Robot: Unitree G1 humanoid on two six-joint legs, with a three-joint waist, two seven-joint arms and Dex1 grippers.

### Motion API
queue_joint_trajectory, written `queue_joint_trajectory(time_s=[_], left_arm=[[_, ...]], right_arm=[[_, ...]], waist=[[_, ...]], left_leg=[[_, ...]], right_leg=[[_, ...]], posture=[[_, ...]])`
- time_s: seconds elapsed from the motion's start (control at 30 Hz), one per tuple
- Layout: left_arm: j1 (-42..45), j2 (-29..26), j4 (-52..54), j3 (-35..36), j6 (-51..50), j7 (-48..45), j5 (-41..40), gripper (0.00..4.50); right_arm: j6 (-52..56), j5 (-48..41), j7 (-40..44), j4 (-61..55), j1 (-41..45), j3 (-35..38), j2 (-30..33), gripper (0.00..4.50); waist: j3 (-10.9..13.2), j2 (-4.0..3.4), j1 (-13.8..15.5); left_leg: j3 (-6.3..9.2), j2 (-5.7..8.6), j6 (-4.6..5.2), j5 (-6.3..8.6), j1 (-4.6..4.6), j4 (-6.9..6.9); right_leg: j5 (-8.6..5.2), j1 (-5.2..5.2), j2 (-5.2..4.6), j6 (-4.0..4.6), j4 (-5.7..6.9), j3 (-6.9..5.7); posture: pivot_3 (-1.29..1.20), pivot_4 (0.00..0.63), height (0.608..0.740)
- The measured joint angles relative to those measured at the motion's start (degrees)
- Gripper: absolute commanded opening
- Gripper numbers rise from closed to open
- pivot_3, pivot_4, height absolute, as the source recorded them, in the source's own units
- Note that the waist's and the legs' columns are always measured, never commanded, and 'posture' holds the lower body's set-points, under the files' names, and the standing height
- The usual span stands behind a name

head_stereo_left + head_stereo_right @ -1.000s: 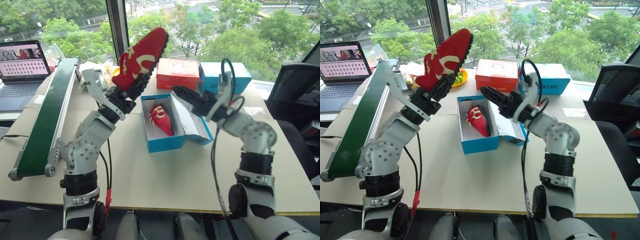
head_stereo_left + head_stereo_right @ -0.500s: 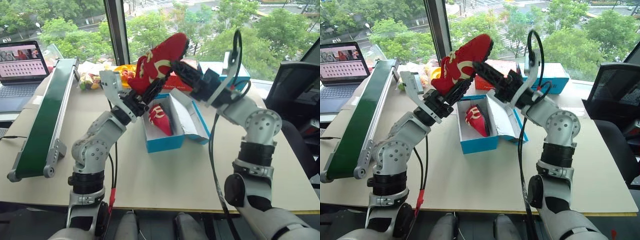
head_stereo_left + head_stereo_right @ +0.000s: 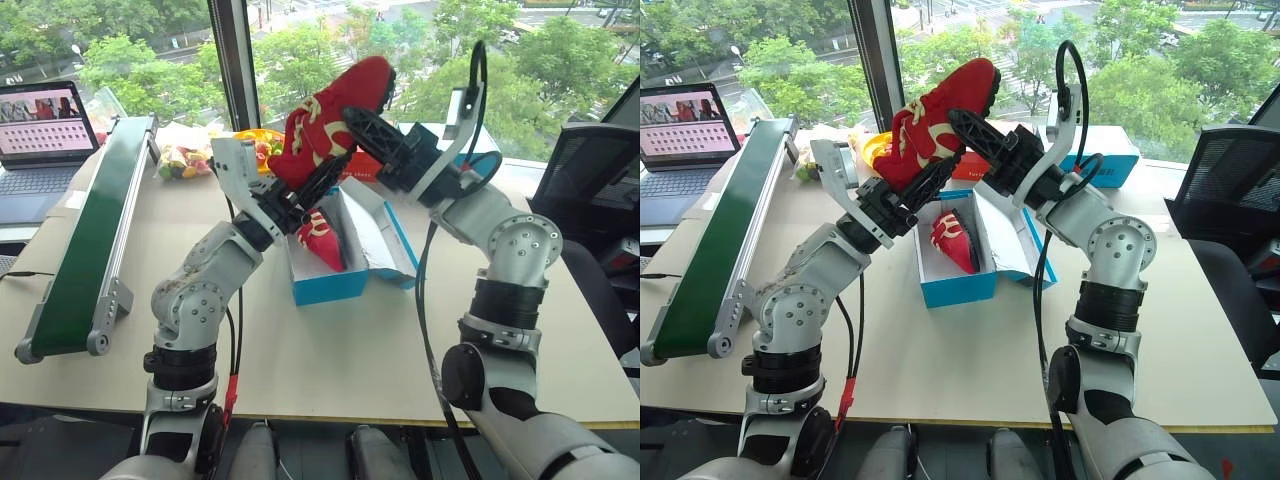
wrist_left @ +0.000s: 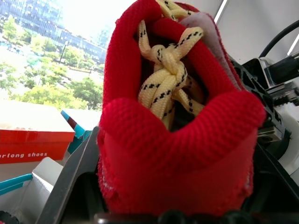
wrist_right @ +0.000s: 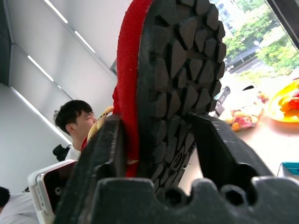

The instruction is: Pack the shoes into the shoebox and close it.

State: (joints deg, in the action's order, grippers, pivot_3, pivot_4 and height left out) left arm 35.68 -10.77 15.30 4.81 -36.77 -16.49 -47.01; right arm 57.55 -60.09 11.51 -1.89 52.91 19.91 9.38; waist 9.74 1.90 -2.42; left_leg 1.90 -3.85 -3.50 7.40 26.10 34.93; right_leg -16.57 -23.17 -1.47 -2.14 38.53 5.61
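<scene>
Next, I set the red shoe by the other red shoe in the open blue shoebox [image 3: 304, 263] with my right gripper.
One red shoe [image 3: 340, 105] is held up in the air above the table. My left gripper [image 3: 318, 176] is shut on its heel end, where cream laces [image 4: 170, 70] show inside the collar. My right gripper [image 3: 962, 125] comes in from the right, and its fingers [image 5: 103, 154] are still open around the same shoe, one by the red upper and one by the sole. Below, the blue shoebox [image 3: 330, 288] stands open with its lid [image 3: 388, 235] folded out to the right. The other red shoe [image 3: 320, 236] lies inside the box.
A red shoebox [image 4: 32, 140] and another blue box [image 3: 485, 150] stand behind the open one. A green conveyor [image 3: 90, 230] and a laptop [image 3: 45, 120] are at the left, with a yellow fruit bowl [image 3: 255, 140] behind. A black chair [image 3: 590, 180] stands to the right. A person [image 5: 77, 123] sits behind.
My right gripper rose and moved left to the lifted shoe, and has its open fingers around it, not yet closed. My left gripper carried the shoe to the right, over the open box.
</scene>
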Motion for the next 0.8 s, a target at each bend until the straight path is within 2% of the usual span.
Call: queue_joint_trajectory(time_s=[0.1, 0.13, 0.33, 0.6, 0.7, 0.8], left_arm=[[1.38, 0.39, -2.32, 0.14, -0.01, -2.31, -0.5, 4.45], [2.26, 0.42, -2.86, 0.29, -0.01, -2.89, -0.58, 4.5], [2.93, -0.5, -4.41, 0.75, 0.12, -5.32, -0.44, 4.5], [0.28, -10.16, -1.68, 5.24, -1.07, -7.5, -0.36, 4.5], [-3.37, -14.89, -0.46, 7.96, -1.85, -7.94, -0.31, 4.5], [-6.96, -19.89, 0.87, 10.58, -2.42, -8.77, -0.22, 4.5]], right_arm=[[-0.24, 0.7, -0.97, -1.05, -1.01, -0.41, 0.93, 0.36], [-0.34, 0.83, -1.38, -1.3, -1.39, -0.53, 0.94, 0.35], [-1.37, 1.87, -1.66, -1.46, -1.75, -1.4, 2.15, 0.34], [-4.03, 7.41, -0.97, 5.12, 0.09, -3.5, 4.56, 0.33], [-3.4, 9.58, 1.81, 7.16, 2.84, -6.8, 6.87, 0.33], [-2.43, 13.94, 6.11, 8.27, 4.65, -13.2, 9.76, 0.33]], waist=[[0.0, 0.0, 0.25], [0.0, 0.0, 0.22], [0.01, -0.01, -0.13], [0.03, -0.05, -0.24], [0.06, -0.08, -0.26], [0.06, -0.09, -0.24]], left_leg=[[0.0, 0.0, 0.0, 0.0, 0.02, 0.02], [0.0, 0.0, 0.0, 0.0, 0.02, 0.01], [0.0, -0.01, 0.0, 0.0, 0.02, -0.07], [-0.02, -0.01, 0.0, 0.0, 0.01, -0.11], [-0.03, -0.02, 0.0, 0.0, 0.02, -0.16], [-0.03, -0.04, 0.01, 0.01, 0.02, -0.19]], right_leg=[[0.0, 0.0, 0.0, 0.0, -0.02, -0.01], [0.0, 0.0, 0.0, 0.0, -0.03, -0.01], [0.0, -0.03, 0.0, 0.0, -0.06, 0.0], [0.0, -0.07, 0.0, 0.0, -0.07, 0.03], [-0.02, -0.11, 0.0, 0.02, -0.09, 0.03], [-0.03, -0.1, 0.0, 0.05, -0.13, 0.02]], posture=[[0.0, 0.15, 0.739], [0.0, 0.15, 0.739], [0.0, 0.15, 0.739], [0.0, 0.15, 0.739], [0.0, 0.15, 0.739], [0.0, 0.15, 0.739]])
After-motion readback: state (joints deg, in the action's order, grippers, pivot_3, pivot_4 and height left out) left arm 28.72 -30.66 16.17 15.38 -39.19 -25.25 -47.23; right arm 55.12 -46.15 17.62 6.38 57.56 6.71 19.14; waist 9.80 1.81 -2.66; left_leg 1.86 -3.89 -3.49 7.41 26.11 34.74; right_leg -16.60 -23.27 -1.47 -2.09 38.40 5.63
